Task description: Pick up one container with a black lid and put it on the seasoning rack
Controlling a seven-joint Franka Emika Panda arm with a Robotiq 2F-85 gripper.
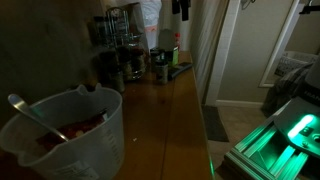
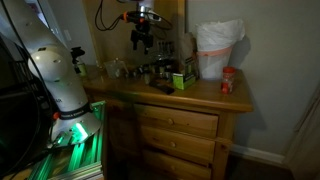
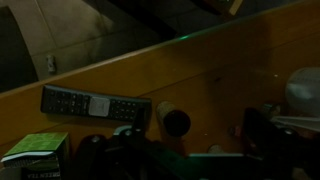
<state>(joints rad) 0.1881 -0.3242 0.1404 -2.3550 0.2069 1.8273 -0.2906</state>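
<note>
Next, I close my gripper on the black lid [image 1: 161, 64] [image 3: 176, 123] of the small container that stands alone next to the end of the black remote.
In the wrist view a small container with a black lid [image 3: 173, 121] stands on the wooden top, just right of a black remote [image 3: 95, 105]. My gripper [image 3: 180, 150] is open and empty above it, with dark fingers at the lower left and lower right of the view. In both exterior views the gripper [image 2: 143, 38] [image 1: 180, 8] hangs high above a cluster of small jars [image 2: 158, 71] [image 1: 160, 64]. The seasoning rack [image 1: 115, 35] is a tall silvery wire stand at the back, by the wall. The scene is dim.
A big translucent measuring jug [image 1: 70, 130] with a spoon stands at the near end. A green box [image 3: 35, 150] [image 2: 183, 78] lies by the remote. A white bag [image 2: 218, 50] and a red container [image 2: 228, 80] sit at the far end. The top's front edge drops to the floor.
</note>
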